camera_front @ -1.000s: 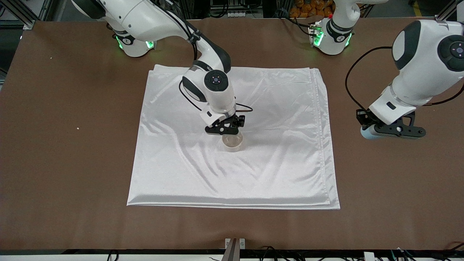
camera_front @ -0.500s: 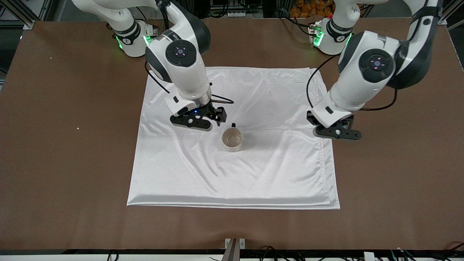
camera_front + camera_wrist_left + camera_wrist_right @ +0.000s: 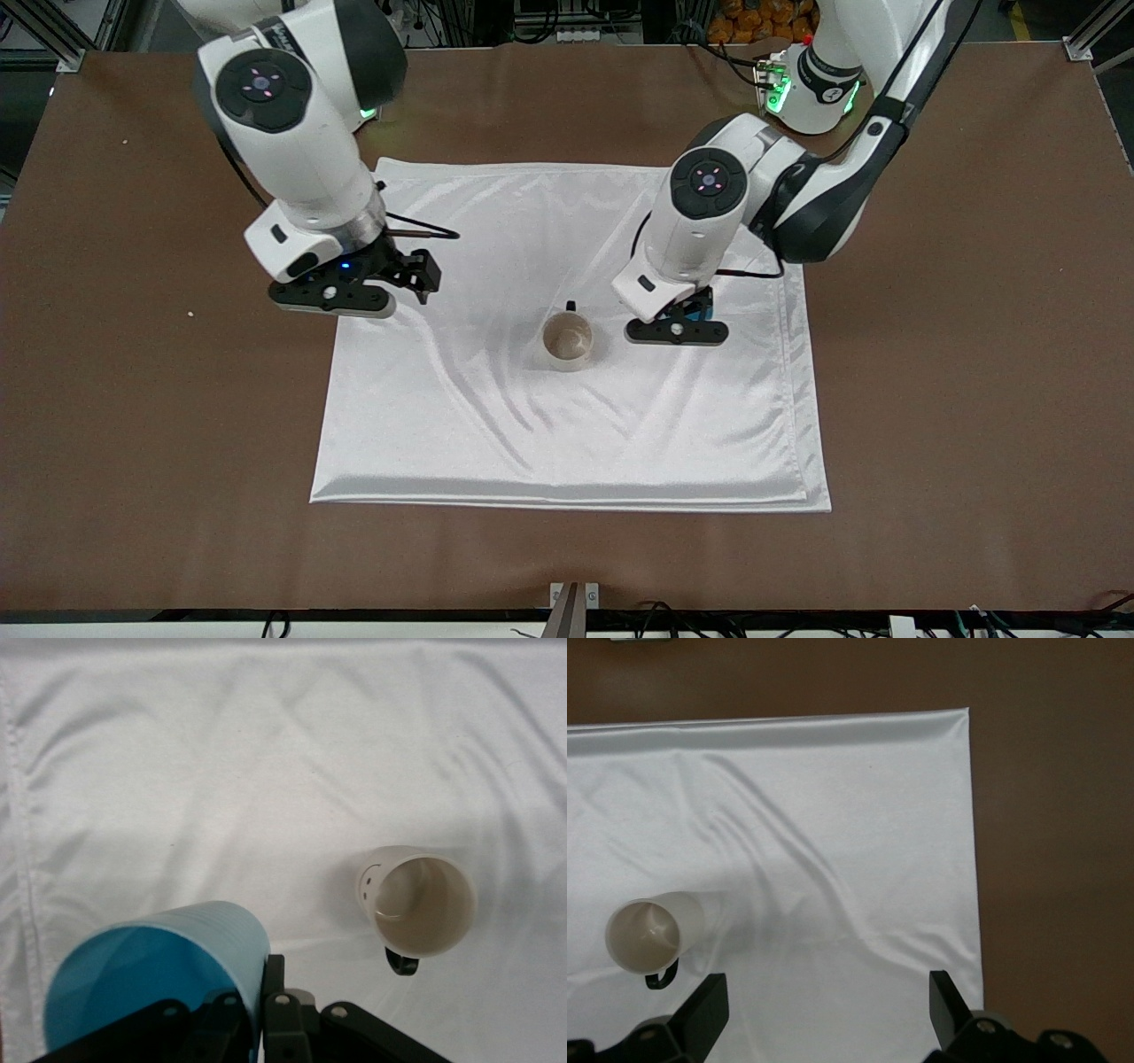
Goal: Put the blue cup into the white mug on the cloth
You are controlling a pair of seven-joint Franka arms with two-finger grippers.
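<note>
Next, my left gripper lets go of the blue cup inside the opening of the white mug (image 3: 566, 339) (image 3: 425, 906), near the middle of the cloth.
The white mug (image 3: 567, 342) stands upright and empty near the middle of the cloth (image 3: 620, 434), its black handle turned away from the front camera. My left gripper (image 3: 678, 330) hangs over the cloth just beside the mug, toward the left arm's end. It is shut on the rim wall of the blue cup (image 3: 701, 309). In the left wrist view the blue cup (image 3: 151, 979) sits in my left gripper (image 3: 259, 1005), with the mug (image 3: 423, 904) a short way off. My right gripper (image 3: 341, 297) is open and empty over the cloth's edge toward the right arm's end. The right wrist view shows my right gripper (image 3: 824, 1010), the mug (image 3: 651, 935) and the cloth (image 3: 859, 842).
The wrinkled cloth lies on a brown table (image 3: 974, 399) with bare surface all around it. Both arm bases stand along the table edge farthest from the front camera. A small metal bracket (image 3: 574, 595) sits at the edge nearest that camera.
My right gripper rose off the mug and swung toward the right arm's end. My left gripper carried the blue cup from beside the cloth to just beside the mug.
</note>
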